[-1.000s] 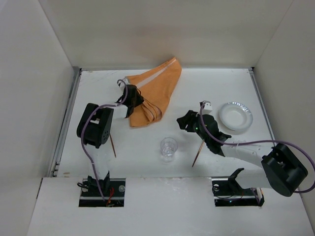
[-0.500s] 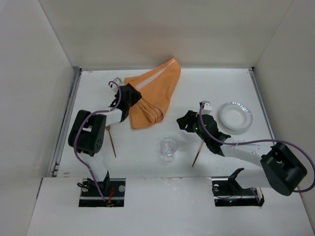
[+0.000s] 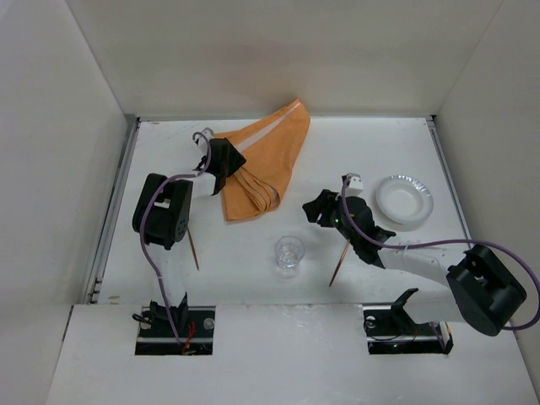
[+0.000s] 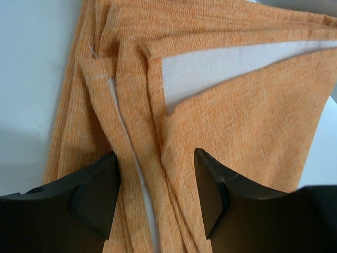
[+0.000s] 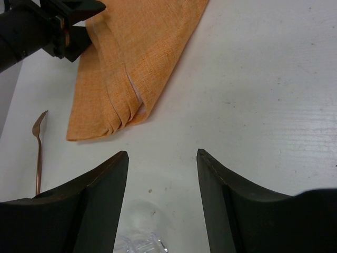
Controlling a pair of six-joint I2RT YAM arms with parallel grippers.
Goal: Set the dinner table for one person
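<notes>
The orange placemat's upper layer is bunched up over its lower layer, so next my left gripper pinches the upper folds (image 4: 142, 153) and draws them toward the plate.
A crumpled, folded orange placemat (image 3: 261, 160) lies at the back middle of the white dinner table (image 3: 380, 148). My left gripper (image 3: 226, 160) hovers over the cloth's left edge, open, its jaws straddling several folds (image 4: 155, 158) without pinching them. Further right, my right gripper (image 3: 321, 209) is open and empty over bare table (image 5: 162, 155), just behind a clear glass (image 3: 288, 253). The placemat (image 5: 131, 63) and the glass rim (image 5: 138, 245) also show in the right wrist view.
A white plate (image 3: 404, 199) sits at the right. A copper fork (image 3: 193, 249) lies near the left arm and shows again in the right wrist view. Another copper utensil (image 3: 339, 263) lies under the right arm. Metal rails run along the table's side edges.
My left gripper has opened and let go of the placemat, shifting slightly toward the back. The right arm has stayed in place with its jaws a touch wider.
</notes>
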